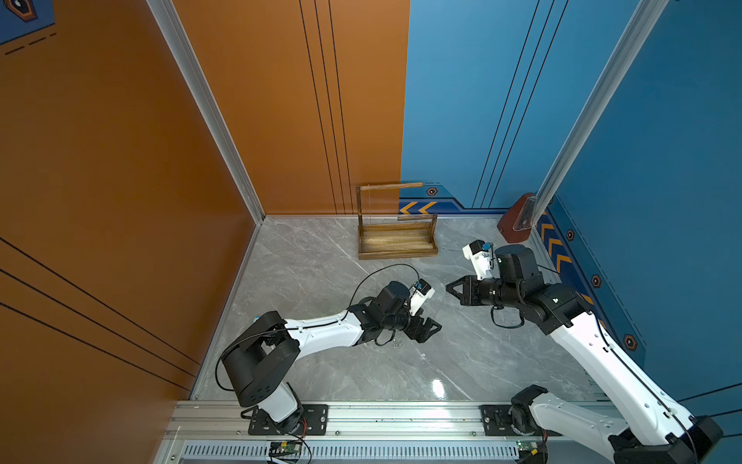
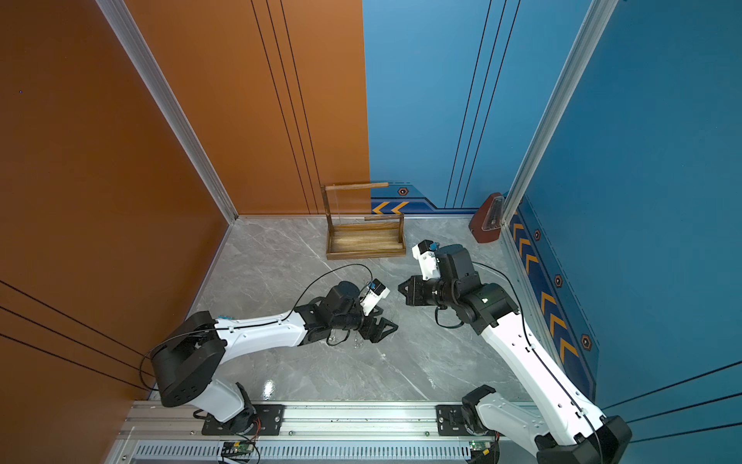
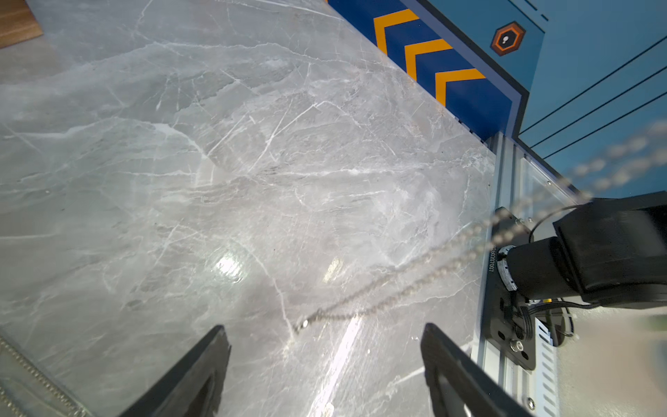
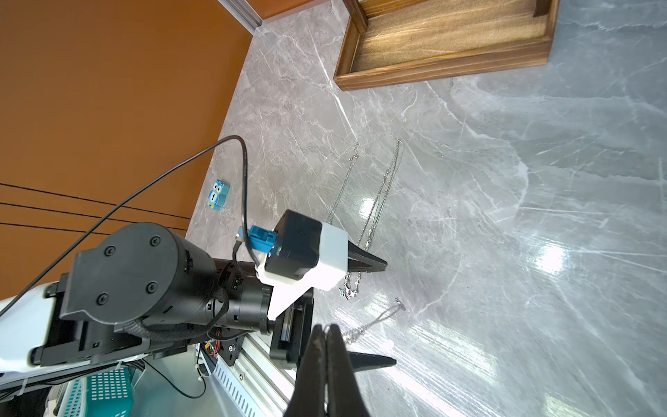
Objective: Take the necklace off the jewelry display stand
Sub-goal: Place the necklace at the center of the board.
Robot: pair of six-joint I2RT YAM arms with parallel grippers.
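Observation:
The necklace hangs from the robot's right gripper with its lower end loose, so next the left gripper closes on the chain (image 3: 347, 315) close to that end and guides it down.
The brown wooden jewelry display stand (image 1: 397, 252) (image 2: 365, 254) sits at the back of the marble table, and its tray (image 4: 444, 68) holds nothing. My right gripper (image 4: 326, 326) (image 1: 447, 286) is shut, pinching a thin silver necklace (image 4: 371, 321) at its tips. The blurred chain (image 3: 397, 285) runs from there to the gap between the fingers of my left gripper (image 3: 323, 326) (image 1: 433, 331). That gripper stands open well above the table and touches nothing. A faint thin strand seems to hang from the stand's long crossbar (image 1: 391, 186).
Other silver chains (image 4: 382, 187) and a pendant (image 4: 348, 289) lie on the table beside the left wrist. A small blue owl figure (image 4: 216, 195) stands near the orange wall. A reddish-brown wedge (image 1: 518, 219) occupies the back right corner. The rail (image 1: 401, 418) runs along the front.

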